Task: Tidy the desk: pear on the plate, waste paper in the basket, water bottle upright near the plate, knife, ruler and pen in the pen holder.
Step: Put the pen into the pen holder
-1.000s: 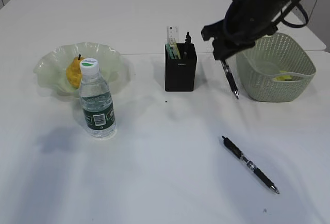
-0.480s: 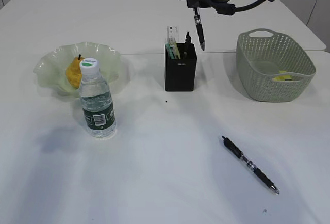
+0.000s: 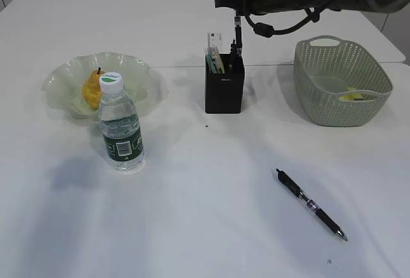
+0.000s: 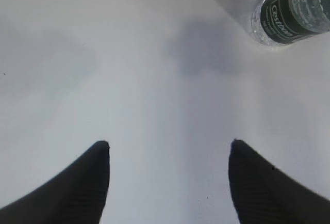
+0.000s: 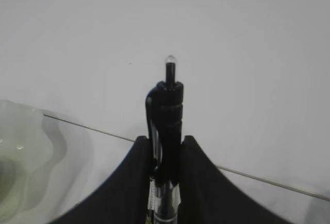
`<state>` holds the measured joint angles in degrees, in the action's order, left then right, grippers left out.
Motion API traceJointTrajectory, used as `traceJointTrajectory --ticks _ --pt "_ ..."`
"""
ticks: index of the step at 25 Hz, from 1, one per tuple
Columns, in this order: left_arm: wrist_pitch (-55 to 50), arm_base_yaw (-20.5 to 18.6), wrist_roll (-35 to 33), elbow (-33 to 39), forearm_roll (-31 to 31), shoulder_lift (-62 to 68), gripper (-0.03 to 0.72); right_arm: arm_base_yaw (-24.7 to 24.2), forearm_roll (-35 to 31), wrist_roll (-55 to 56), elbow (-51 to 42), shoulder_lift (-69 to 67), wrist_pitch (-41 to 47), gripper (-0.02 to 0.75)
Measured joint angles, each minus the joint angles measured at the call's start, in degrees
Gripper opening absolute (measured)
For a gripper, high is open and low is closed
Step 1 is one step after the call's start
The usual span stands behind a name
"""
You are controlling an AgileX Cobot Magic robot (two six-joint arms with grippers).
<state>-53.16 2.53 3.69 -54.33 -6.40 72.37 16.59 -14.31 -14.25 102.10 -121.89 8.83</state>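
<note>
Next, I release the black pen, now held upright over the holder, from my right gripper in the pen holder's corner (image 3: 209, 61) nearest the plate, beside the clear ruler.
My right gripper (image 3: 236, 4) is shut on a black pen (image 3: 237, 31) and holds it upright over the black pen holder (image 3: 224, 92); the pen's lower end is at the holder's rim. In the right wrist view the pen (image 5: 167, 100) stands clamped between the fingers of the gripper (image 5: 166, 140). The clear ruler (image 3: 213, 42) stands in the holder beside a green-and-yellow item; I cannot tell if that is the knife. A second pen (image 3: 312, 205) lies on the desk (image 3: 205, 182). The pear (image 3: 93, 89) sits on the plate (image 3: 67, 73). The water bottle (image 3: 120, 127) stands upright in front of it. My left gripper (image 4: 168, 145) hangs open over bare desk.
The green basket (image 3: 343, 66) stands at the right with something yellowish (image 3: 351, 97) in it. The bottle's base (image 4: 291, 10) shows at the top right of the left wrist view. The plate's rim (image 5: 15, 146) lies at the left of the right wrist view.
The right gripper carried the pen up and left, from beside the basket to above the pen holder, then lowered it toward the holder. Everything else is unmoved.
</note>
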Motion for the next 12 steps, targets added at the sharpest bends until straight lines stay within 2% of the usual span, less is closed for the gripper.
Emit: traceJointTrajectory --ticks 12 --pt "0.0 0.0 0.0 0.0 0.0 0.3 0.510 1.1 -3.2 0.0 0.0 -5.2 -3.1 0.124"
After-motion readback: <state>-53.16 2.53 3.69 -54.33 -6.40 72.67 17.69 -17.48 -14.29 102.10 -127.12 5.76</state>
